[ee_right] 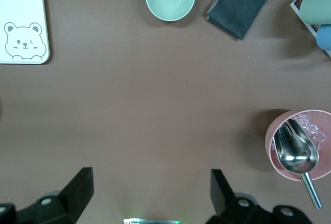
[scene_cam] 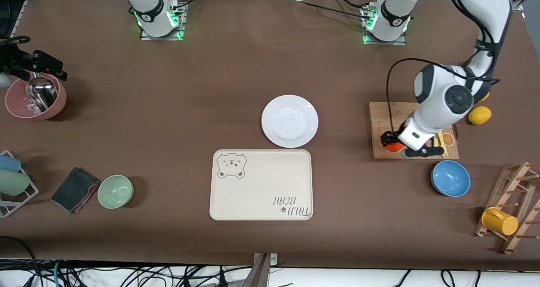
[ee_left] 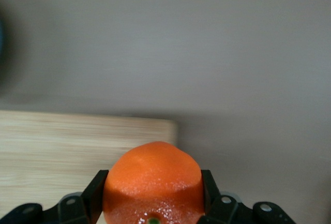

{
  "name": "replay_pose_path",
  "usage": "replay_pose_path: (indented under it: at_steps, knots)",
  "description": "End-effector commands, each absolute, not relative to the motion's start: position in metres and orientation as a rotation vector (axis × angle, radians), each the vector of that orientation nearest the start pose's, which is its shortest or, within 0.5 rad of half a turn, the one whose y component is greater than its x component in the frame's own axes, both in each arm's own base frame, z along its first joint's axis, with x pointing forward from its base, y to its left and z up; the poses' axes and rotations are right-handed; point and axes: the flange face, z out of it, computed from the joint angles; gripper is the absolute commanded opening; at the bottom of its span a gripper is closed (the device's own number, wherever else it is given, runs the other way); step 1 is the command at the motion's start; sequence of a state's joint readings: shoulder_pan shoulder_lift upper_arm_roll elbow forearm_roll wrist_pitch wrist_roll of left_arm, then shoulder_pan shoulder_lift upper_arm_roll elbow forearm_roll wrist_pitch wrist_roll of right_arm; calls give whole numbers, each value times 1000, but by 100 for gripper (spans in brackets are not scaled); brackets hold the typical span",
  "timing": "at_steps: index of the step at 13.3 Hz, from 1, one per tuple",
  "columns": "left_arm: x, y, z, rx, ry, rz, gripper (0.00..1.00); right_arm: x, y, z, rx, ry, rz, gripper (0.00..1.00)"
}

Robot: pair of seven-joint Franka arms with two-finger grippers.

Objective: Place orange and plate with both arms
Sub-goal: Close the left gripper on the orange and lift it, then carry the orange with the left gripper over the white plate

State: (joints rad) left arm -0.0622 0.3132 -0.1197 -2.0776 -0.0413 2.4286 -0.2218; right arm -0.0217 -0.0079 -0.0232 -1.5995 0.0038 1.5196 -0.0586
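The robot's left gripper should release the orange near the middle of the white plate (scene_cam: 288, 118), just on the robot's side of the bear-print tray.
The orange (scene_cam: 394, 147) is held above a wooden cutting board (scene_cam: 379, 114) toward the left arm's end of the table. My left gripper (scene_cam: 390, 142) is up over the board and shut on the orange. In the left wrist view the orange (ee_left: 152, 180) fills the gap between both black fingers (ee_left: 93, 195). The white plate (scene_cam: 289, 120) lies bare at the table's middle, just farther from the front camera than the bear-print tray (scene_cam: 261, 185). My right gripper (ee_right: 150, 188) hangs open and holds nothing, over bare table beside the pink bowl (ee_right: 274, 141) at the right arm's end.
A lemon (scene_cam: 479, 115) lies beside the board and a blue bowl (scene_cam: 450, 178) sits nearer the front camera. A wooden rack with a yellow cup (scene_cam: 500, 220) stands at the left arm's end. At the right arm's end are a green bowl (scene_cam: 115, 191), a dark cloth (scene_cam: 75, 189) and a pink bowl holding a metal scoop (scene_cam: 41, 93).
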Motion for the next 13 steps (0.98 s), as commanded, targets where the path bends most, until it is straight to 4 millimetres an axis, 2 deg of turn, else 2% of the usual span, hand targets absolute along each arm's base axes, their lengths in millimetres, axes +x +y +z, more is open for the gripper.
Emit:
replay_pose_path:
  at_steps: [1,3,6,8,10,12,13]
  knots:
    - [566,-176,293,-3272,-146,-6,0,542,-24,613,-3124,-41,116,100]
    - [555,-230,289,-3303,-133,24,0,542,-24,612,-3120,-39,118,100]
    - [537,-304,276,-3325,-279,87,0,542,-24,613,-3120,-39,116,100]
    - [531,-323,273,-3325,-315,106,0,542,-24,613,-3121,-34,116,100]
    - [520,-349,260,-3316,-376,160,0,542,-22,614,-3118,-34,106,100]
    - [507,-387,252,-3303,-461,192,0,542,-22,613,-3118,-34,116,100]
    - [501,-400,248,-3299,-475,206,0,542,-22,613,-3118,-34,111,100]
